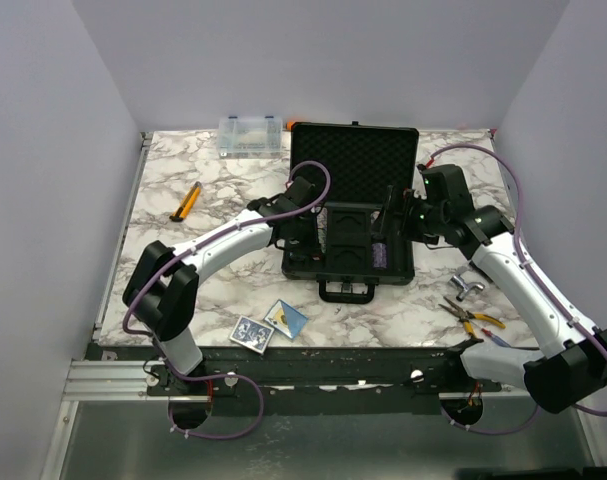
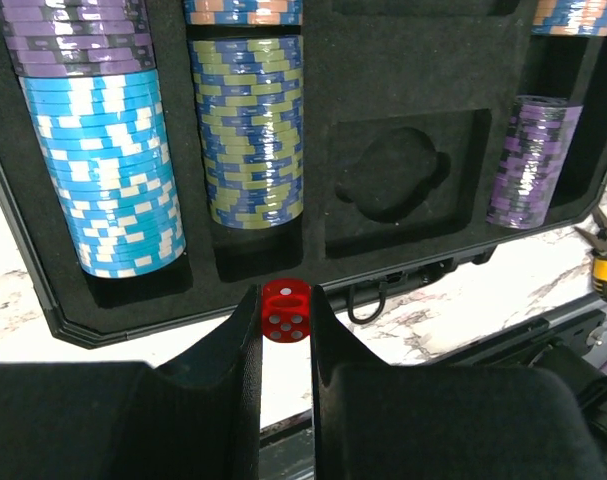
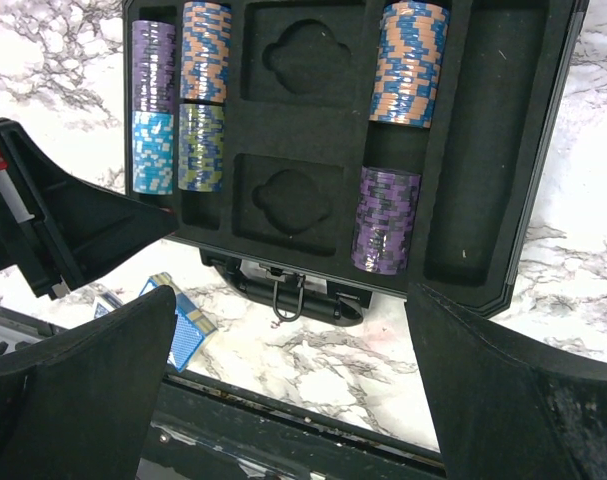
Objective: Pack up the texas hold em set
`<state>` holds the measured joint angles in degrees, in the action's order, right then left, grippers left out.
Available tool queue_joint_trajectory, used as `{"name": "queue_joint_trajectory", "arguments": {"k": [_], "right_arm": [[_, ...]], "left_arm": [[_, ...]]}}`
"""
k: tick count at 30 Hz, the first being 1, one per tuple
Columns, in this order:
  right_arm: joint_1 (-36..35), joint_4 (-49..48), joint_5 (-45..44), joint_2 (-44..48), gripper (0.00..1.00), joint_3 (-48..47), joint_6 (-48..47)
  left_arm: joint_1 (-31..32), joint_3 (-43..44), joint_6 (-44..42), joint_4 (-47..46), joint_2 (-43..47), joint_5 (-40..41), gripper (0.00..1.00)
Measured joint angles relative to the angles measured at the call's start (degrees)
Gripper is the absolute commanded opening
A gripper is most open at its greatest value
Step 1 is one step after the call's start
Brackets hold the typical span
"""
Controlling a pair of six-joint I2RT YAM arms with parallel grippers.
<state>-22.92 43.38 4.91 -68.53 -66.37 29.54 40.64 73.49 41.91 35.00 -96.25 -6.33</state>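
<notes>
My left gripper should release the red die in the empty front end of the green-blue chip slot (image 1: pixel 319 261) (image 2: pixel 249 242).
The black case (image 1: pixel 399 268) lies open mid-table, foam lid up at the back, handle (image 3: pixel 288 298) facing me. Its tray holds chip stacks: cyan (image 2: pixel 108 170), green-blue (image 2: pixel 248 130), purple (image 2: pixel 528 160) and orange-blue (image 3: pixel 413 60). Two card recesses (image 2: pixel 393 175) are empty. My left gripper (image 2: pixel 286 300) is shut on a red die (image 2: pixel 286 309) above the tray's front left edge; it also shows in the top view (image 1: pixel 301 232). My right gripper (image 3: pixel 293 295) is open and empty over the tray's right side, also seen from the top (image 1: pixel 398 215). Two blue-white card decks (image 1: pixel 286 318) (image 1: pixel 251 331) lie on the table before the case.
A clear organizer box (image 1: pixel 250 135) stands at the back left. An orange-handled tool (image 1: pixel 188 201) lies left of the case. Pliers (image 1: pixel 473 318) and a small metal piece (image 1: pixel 470 288) lie at the front right. White walls close in three sides.
</notes>
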Motion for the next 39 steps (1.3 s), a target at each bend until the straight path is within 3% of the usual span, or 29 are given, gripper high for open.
{"name": "queue_joint_trajectory", "arguments": {"k": [27, 39], "right_arm": [[0.0, 0.0, 0.1, 0.7, 1.00, 0.0, -0.2], [0.0, 0.0, 0.1, 0.7, 1.00, 0.0, -0.2]], "left_arm": [[0.2, 0.0, -2.0, 0.4, -3.3, 2.7, 0.02], [0.3, 0.0, -2.3, 0.4, -3.3, 3.0, 0.21]]}}
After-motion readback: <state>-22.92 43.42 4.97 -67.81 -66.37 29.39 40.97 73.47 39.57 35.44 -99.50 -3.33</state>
